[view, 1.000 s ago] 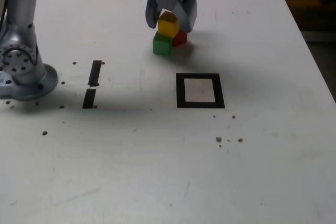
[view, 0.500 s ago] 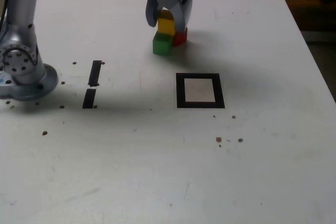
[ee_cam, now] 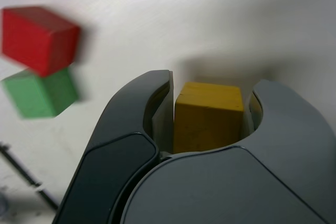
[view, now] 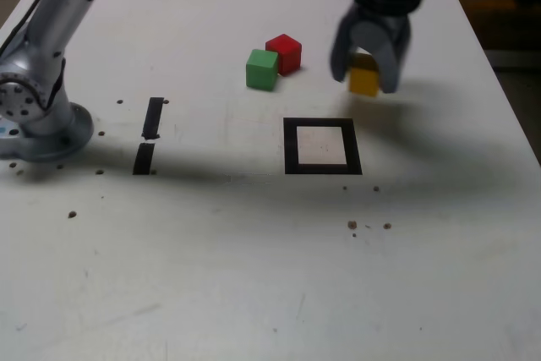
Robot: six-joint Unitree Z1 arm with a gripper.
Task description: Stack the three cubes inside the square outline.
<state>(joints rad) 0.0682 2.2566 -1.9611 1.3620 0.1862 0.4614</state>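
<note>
The robot's gripper needs to release the yellow cube on the white table [view: 365,90] [ee_cam: 208,96] just past the far corner of the square outline.
My gripper [view: 365,80] hangs above the table, shut on the yellow cube [view: 364,79], which sits squarely between the jaws in the wrist view [ee_cam: 208,115]. It hovers just beyond the far right corner of the square outline [view: 322,145], a black tape border around a pale patch. The green cube [view: 262,68] and the red cube [view: 284,53] rest on the table touching each other, to the exterior view's left of the gripper. In the wrist view the red cube [ee_cam: 38,38] and green cube [ee_cam: 39,93] are blurred.
The arm's grey base [view: 38,116] stands at the exterior view's left edge. Two short black tape strips [view: 150,134] lie beside it. Small dark specks dot the white table [view: 254,276], whose right edge [view: 499,82] runs near the gripper.
The gripper closed on the yellow cube atop the other two, lifted it off and carried it to the exterior view's right, towards the outline. The green and red cubes stayed put.
</note>
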